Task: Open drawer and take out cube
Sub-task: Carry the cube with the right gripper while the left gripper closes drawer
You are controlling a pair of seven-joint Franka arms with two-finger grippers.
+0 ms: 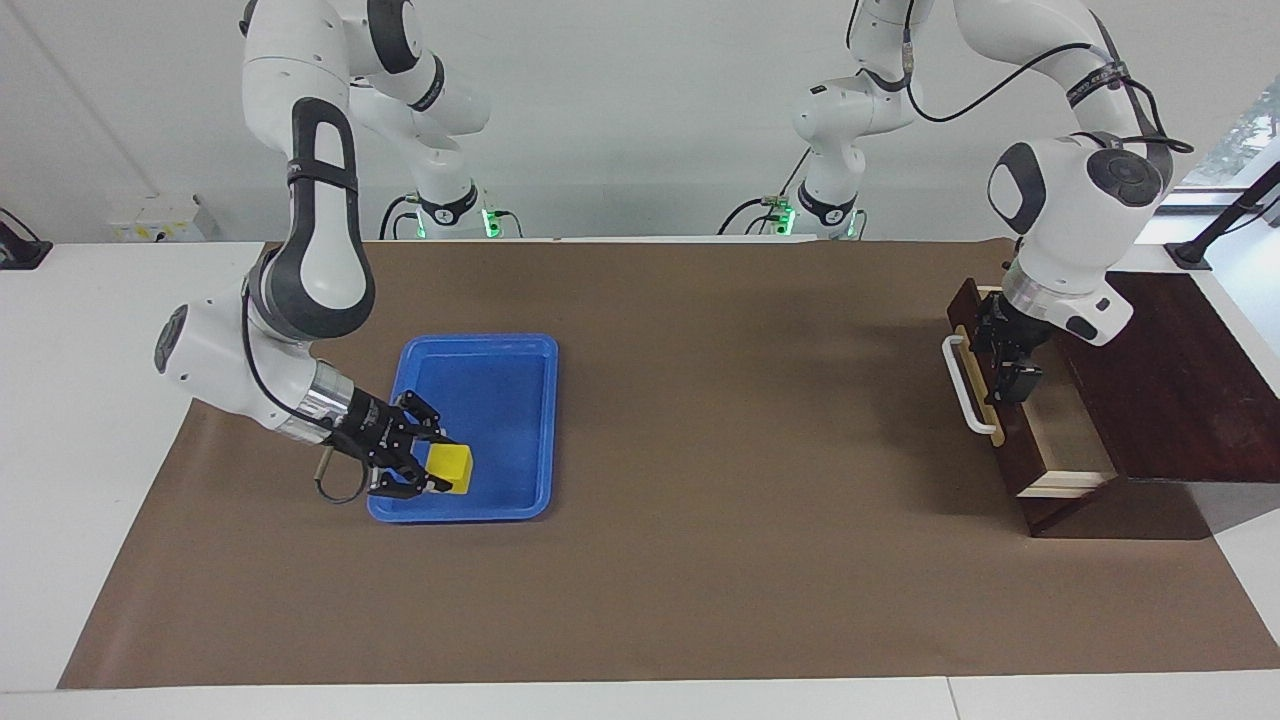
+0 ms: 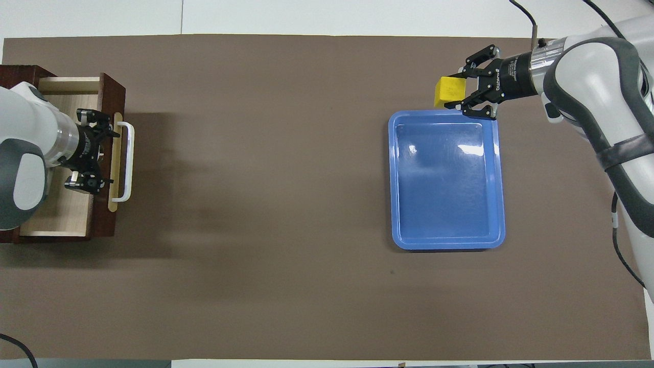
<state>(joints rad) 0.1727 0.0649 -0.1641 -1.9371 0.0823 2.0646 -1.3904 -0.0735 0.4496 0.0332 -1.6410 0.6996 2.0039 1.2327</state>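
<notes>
The robot's right gripper will let go of the yellow cube in the blue tray's far half (image 2: 470,151), by the tray's rim away from the drawer.
The drawer (image 1: 1075,430) stands pulled open out of its dark wooden box (image 1: 1185,380) at the left arm's end of the table, and its pale inside (image 2: 61,214) is bare. My left gripper (image 1: 1010,385) hangs open in the drawer, just inside the front panel with the white handle (image 2: 127,161); it also shows in the overhead view (image 2: 92,153). My right gripper (image 1: 435,470) is shut on the yellow cube (image 1: 452,468). It holds the cube (image 2: 448,91) over the blue tray's end that is farther from the robots.
The blue tray (image 1: 480,342) lies on the brown mat toward the right arm's end of the table, with nothing in it (image 2: 498,179). White table margins surround the mat.
</notes>
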